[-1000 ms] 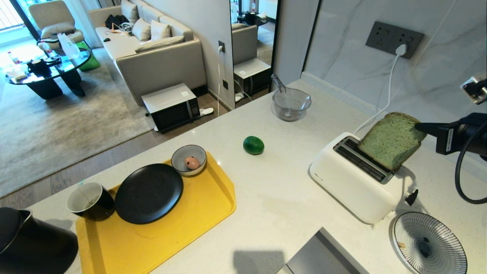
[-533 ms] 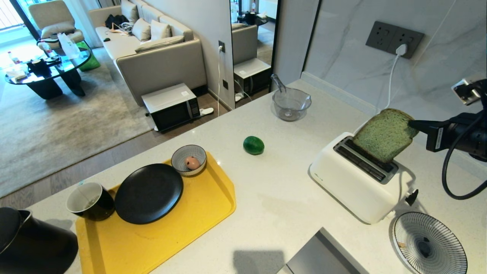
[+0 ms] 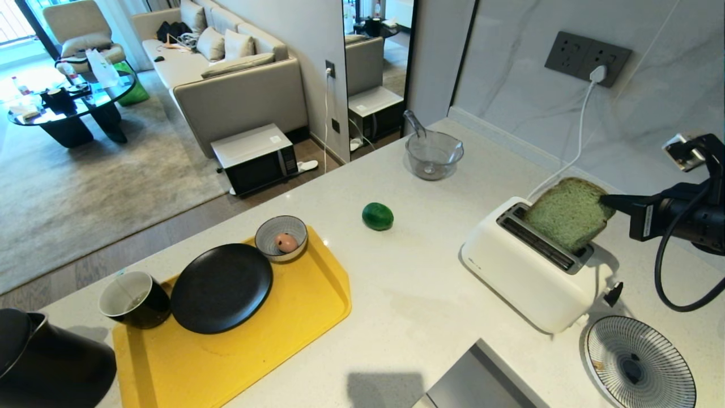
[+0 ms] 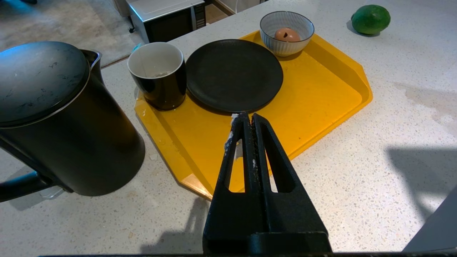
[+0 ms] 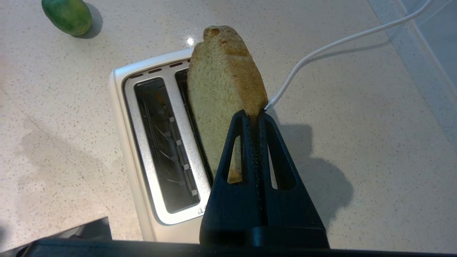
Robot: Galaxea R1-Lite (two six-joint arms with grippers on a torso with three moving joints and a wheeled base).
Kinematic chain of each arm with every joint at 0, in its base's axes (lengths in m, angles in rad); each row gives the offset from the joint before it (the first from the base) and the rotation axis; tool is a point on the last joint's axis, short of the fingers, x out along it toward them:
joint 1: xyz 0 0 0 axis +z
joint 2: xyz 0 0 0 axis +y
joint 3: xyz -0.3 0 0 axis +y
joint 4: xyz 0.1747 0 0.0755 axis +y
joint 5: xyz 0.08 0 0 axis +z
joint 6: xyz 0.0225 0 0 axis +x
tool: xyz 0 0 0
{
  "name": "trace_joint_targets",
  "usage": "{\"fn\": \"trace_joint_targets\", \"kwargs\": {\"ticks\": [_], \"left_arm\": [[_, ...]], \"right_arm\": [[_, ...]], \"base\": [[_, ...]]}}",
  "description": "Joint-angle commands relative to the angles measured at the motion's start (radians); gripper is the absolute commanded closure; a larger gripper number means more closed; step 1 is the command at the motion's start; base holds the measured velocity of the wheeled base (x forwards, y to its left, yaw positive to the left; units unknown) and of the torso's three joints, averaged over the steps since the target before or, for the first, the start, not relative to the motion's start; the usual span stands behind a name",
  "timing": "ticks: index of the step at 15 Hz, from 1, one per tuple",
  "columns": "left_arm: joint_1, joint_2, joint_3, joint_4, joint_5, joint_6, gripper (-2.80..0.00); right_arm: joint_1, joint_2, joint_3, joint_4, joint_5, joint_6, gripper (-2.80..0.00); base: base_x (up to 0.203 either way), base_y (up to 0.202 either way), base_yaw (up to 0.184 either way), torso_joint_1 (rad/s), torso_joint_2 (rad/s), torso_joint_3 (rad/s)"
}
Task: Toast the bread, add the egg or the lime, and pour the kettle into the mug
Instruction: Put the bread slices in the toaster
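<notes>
I will use my right gripper to release the green bread standing in the far slot of the white toaster [image 3: 564, 227] [image 5: 210, 128].
My right gripper [image 3: 607, 200] [image 5: 253, 115] is shut on the crust edge of the green bread [image 3: 566, 212] [image 5: 221, 92]. The slice stands tilted with its lower edge dipping into the far slot of the white toaster [image 3: 524, 269] [image 5: 142, 150]. The lime [image 3: 378, 216] [image 5: 67, 15] lies on the counter. An egg [image 3: 286, 242] [image 4: 287, 35] rests in a small patterned bowl [image 3: 269, 241] on the yellow tray [image 3: 272, 340]. The mug [image 3: 133, 299] [image 4: 159, 75] stands on the tray's corner, the black kettle [image 3: 45, 362] [image 4: 60, 121] beside it. My left gripper [image 4: 246, 117] hovers shut and empty over the tray.
A black plate [image 3: 221, 286] sits on the tray. A glass bowl [image 3: 433, 154] stands at the counter's far side. A striped plate [image 3: 640, 362] lies near the toaster, whose white cord [image 3: 578, 136] runs to the wall socket. The counter edge drops to the living room floor.
My right gripper has carried the bread down and leftward, so the slice's lower edge now sits inside the toaster's far slot. The left arm has not moved.
</notes>
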Motion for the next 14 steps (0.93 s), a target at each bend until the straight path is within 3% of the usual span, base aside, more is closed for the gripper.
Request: {"fn": "trace_joint_targets", "kwargs": {"ticks": [1,14], "left_arm": [[0.000,-0.002,0.014,0.000,0.001,0.000,0.00],[0.000,-0.002,0.014,0.000,0.001,0.000,0.00]], "right_arm": [[0.000,-0.022,0.015,-0.004,0.002,-0.002,0.00],[0.001,0.001,0.038,-0.004,0.001,-0.052,0.00]], "base": [[0.000,0.000,0.000,0.000,0.00,0.000],[0.000,0.000,0.000,0.000,0.00,0.000]]}}
